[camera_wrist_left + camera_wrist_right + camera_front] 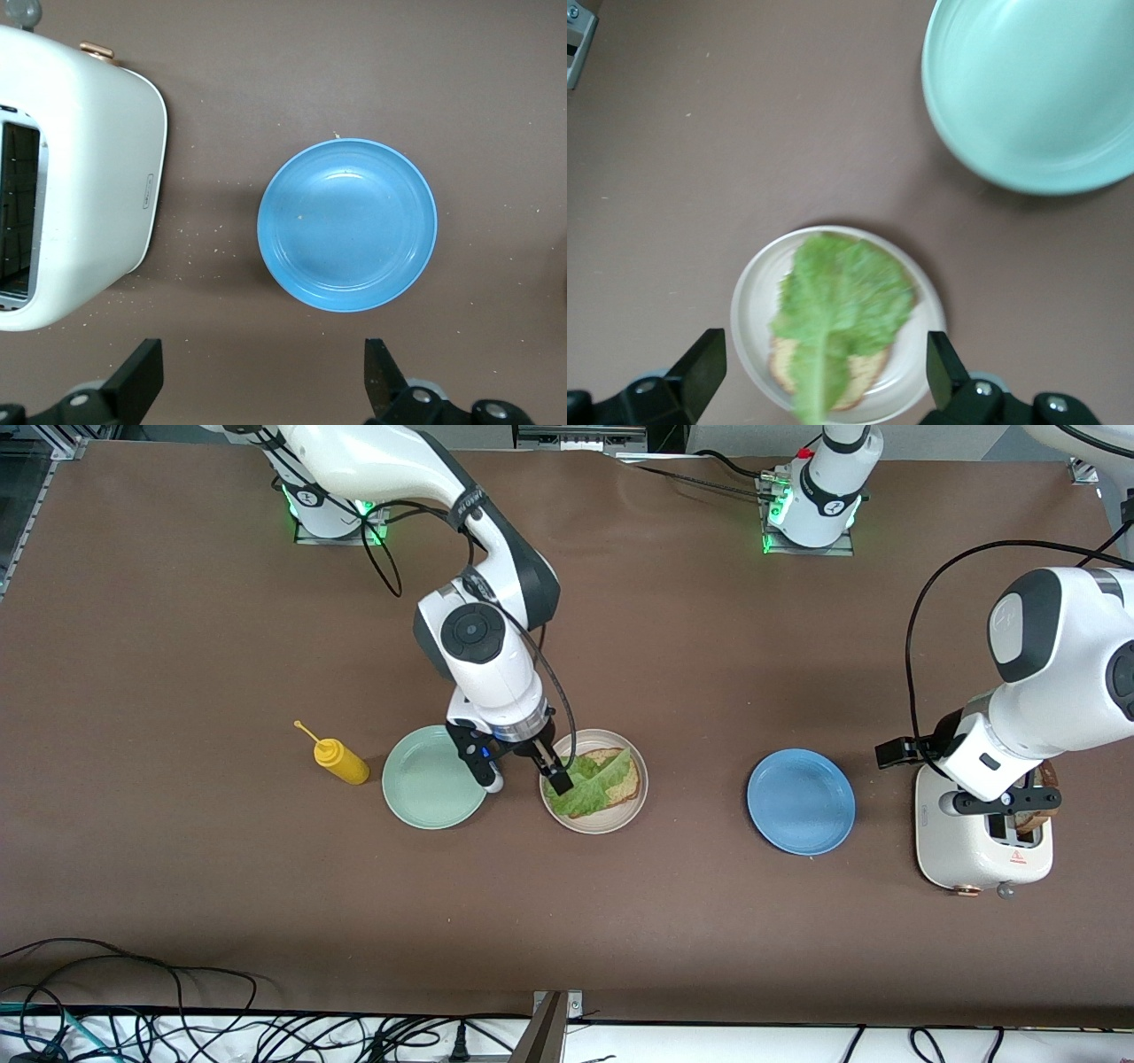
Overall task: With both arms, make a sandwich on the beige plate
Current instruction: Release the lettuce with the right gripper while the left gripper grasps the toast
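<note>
My left gripper closes next on the exposed top (1050,777) of the brown slice standing in the white toaster.
The beige plate (611,824) (749,310) lies mid-table with one slice of toasted bread (625,777) (868,370) on it. A ruffled green lettuce leaf (592,788) (843,297) lies over that slice. My right gripper (525,778) (824,376) hangs open well above the plate's edge toward the mint plate. Both fingertips are clear of the leaf, and nothing is held. My left gripper (1010,808) (261,381) is open over the white toaster (974,850) (89,177). A brown slice (1036,821) stands in the toaster, partly hidden.
A mint-green plate (432,779) (1036,88) lies right beside the beige plate, toward the right arm's end. A yellow squeeze bottle (341,761) lies past it. A blue plate (801,801) (347,224) sits between the beige plate and the toaster.
</note>
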